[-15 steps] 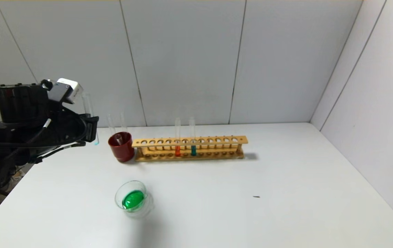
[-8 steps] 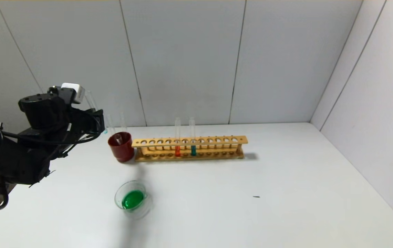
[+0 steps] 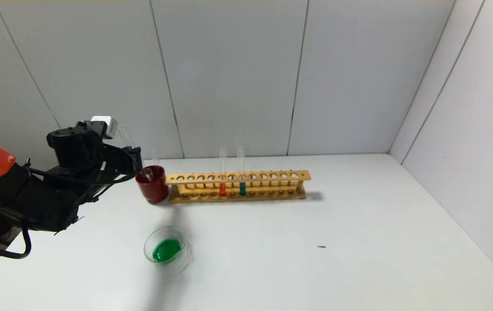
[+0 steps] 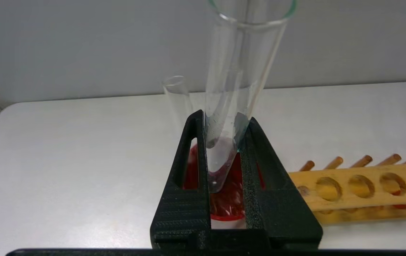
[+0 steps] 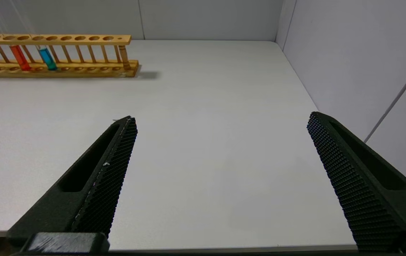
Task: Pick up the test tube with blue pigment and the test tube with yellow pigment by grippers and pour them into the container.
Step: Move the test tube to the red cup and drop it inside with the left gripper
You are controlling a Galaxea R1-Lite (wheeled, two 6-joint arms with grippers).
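Note:
My left gripper should release the empty clear test tube inside the dark red cup (image 3: 153, 176) (image 4: 226, 183) next to the wooden rack.
My left gripper (image 3: 136, 162) is shut on an empty clear test tube (image 3: 124, 134) and holds it tilted at the left rim of the dark red cup (image 3: 153, 186). In the left wrist view the gripper (image 4: 224, 119) clamps the tube (image 4: 240, 71) with its round end over the cup's mouth (image 4: 226, 209). The glass container (image 3: 147, 242) sits nearer on the table and holds green liquid. No tube with yellow liquid shows. My right gripper (image 5: 220, 119) is open and empty above bare table, out of the head view.
A wooden rack (image 3: 272, 176) stands right of the cup with an orange tube (image 3: 223, 188) and a teal tube (image 3: 242, 188). Another empty tube (image 3: 154, 155) leans in the cup. Walls close the back and right.
My left arm has moved right and down with the empty tube, from well left of the red cup to right at its rim. The container and rack have not moved.

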